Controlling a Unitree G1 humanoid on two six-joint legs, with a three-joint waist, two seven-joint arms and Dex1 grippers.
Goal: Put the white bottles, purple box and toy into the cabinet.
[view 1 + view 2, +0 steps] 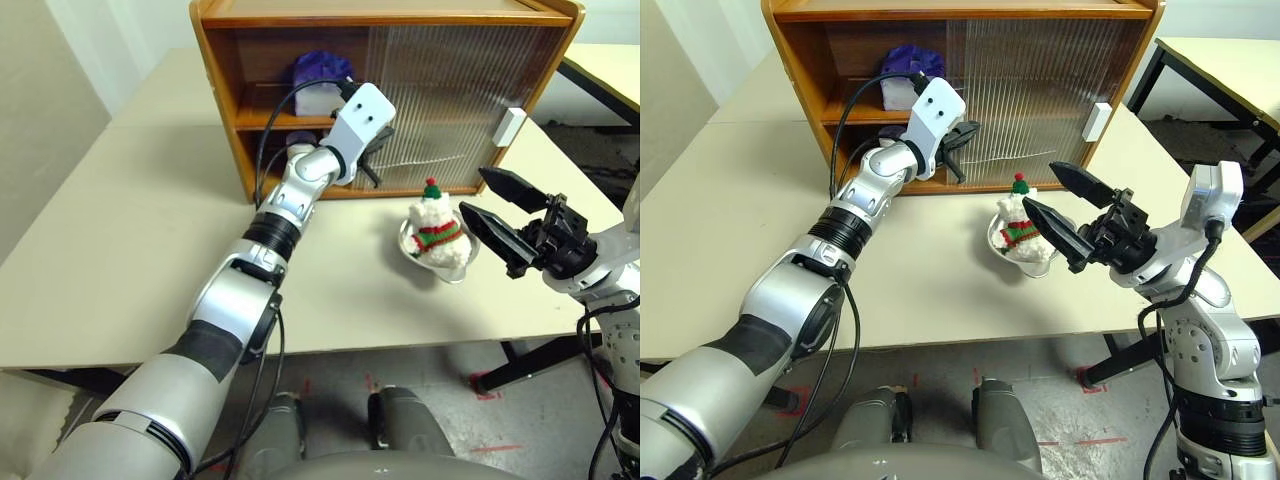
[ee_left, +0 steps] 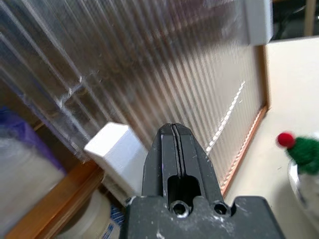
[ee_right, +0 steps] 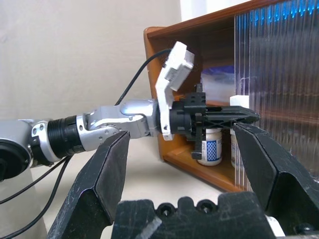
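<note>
The white handle [image 1: 518, 126] is at the cabinet's end farther from my left gripper. My right gripper needs to go there next and close empty beside it.
The cabinet [image 1: 222, 90] stands at the back of the table, its left half open. The purple box [image 1: 322, 70] lies on its upper shelf. Two white bottles [image 3: 212, 148] stand on the lower shelf, one partly behind the door edge. My left gripper [image 1: 372, 162] is shut and empty, level in front of the lower shelf, its tip by the white handle [image 2: 117, 149] of a ribbed sliding door [image 2: 199, 74]. The toy [image 1: 437, 228] sits in a metal dish [image 1: 455, 270] on the table, in front of the cabinet. My right gripper [image 1: 500, 215] is open, just right of the toy.
Both ribbed doors cover the cabinet's right half, with a second white handle [image 1: 510, 127] at the far right. The beige table [image 1: 120, 250] reaches well to the left of the cabinet. Another table [image 1: 610, 70] stands at the back right.
</note>
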